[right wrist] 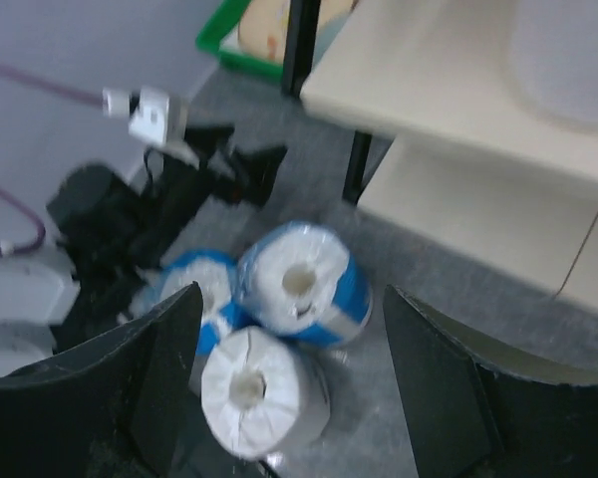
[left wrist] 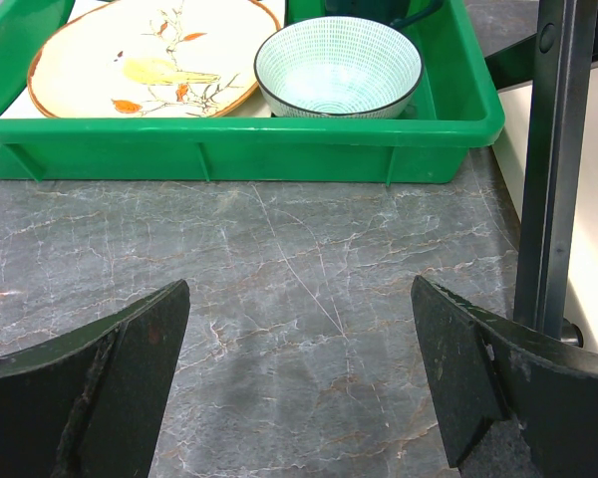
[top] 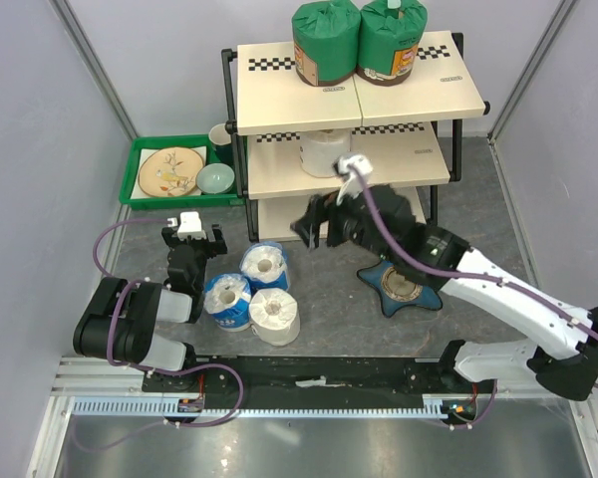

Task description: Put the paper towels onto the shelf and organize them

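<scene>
The fingers of my right gripper need to close on the white roll's top edge [top: 289, 306] [right wrist: 277, 398], between the roll's hole and its side toward the blue star-shaped dish, on the table.
Two green-wrapped paper towels [top: 326, 42] [top: 391, 40] stand on the top board of the shelf [top: 429, 95], and a plain white roll [top: 324, 151] stands on its middle board. On the table in front lie two blue-and-white rolls [top: 265, 265] [top: 226, 299] and a white roll [top: 274, 316], all touching. My right gripper [top: 319, 227] hovers open in front of the shelf and holds nothing. In the right wrist view the right gripper [right wrist: 291, 349] looks down at the blue rolls [right wrist: 304, 284] [right wrist: 194, 294] and the white roll [right wrist: 259, 393]. My left gripper [top: 189, 244] [left wrist: 299, 349] is open over bare table.
A green tray [top: 145, 194] [left wrist: 239, 149] with a plate [left wrist: 149, 55] and a bowl [left wrist: 337, 68] sits left of the shelf. A blue star-shaped dish [top: 404, 284] lies under my right arm. A black shelf leg [left wrist: 558, 169] stands close to the left gripper's right finger.
</scene>
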Controlling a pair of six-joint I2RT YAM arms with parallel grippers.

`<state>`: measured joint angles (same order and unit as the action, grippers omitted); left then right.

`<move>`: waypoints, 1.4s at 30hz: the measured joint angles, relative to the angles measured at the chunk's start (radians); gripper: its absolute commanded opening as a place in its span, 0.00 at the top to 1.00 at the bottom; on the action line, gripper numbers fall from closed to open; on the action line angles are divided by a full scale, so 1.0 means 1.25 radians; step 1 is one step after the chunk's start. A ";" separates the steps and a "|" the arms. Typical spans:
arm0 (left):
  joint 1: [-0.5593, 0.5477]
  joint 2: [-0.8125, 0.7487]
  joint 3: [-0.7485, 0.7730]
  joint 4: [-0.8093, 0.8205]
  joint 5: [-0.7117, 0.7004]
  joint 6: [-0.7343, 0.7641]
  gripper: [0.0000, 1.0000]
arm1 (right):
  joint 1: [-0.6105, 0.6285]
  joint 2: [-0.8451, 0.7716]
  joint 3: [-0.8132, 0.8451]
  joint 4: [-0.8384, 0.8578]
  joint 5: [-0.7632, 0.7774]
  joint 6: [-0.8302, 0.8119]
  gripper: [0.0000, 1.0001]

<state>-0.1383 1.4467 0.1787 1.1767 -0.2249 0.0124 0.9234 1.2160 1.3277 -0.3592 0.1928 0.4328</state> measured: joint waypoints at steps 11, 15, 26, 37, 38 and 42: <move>0.000 0.000 0.000 0.000 0.000 0.000 0.01 | 0.207 0.103 -0.180 -0.103 0.046 0.086 0.17; 0.000 0.000 0.000 0.000 0.000 0.000 0.01 | 0.219 0.128 -0.200 -0.096 0.051 0.112 0.17; 0.000 0.000 0.000 0.000 0.000 0.000 0.01 | 0.223 0.185 -0.219 -0.011 0.031 0.148 0.17; 0.000 0.000 0.000 0.000 0.000 0.000 0.00 | 0.238 0.254 -0.219 0.022 0.020 0.156 0.20; 0.000 0.000 0.000 0.000 0.000 0.000 0.01 | 0.239 0.256 -0.219 0.024 0.023 0.157 0.21; 0.000 0.000 0.000 0.000 0.000 0.000 0.01 | 0.245 0.267 -0.219 0.035 0.037 0.161 0.25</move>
<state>-0.1383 1.4467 0.1787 1.1767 -0.2249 0.0124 1.2293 1.5497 1.0538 -0.3157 0.2390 0.6342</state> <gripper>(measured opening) 0.993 0.784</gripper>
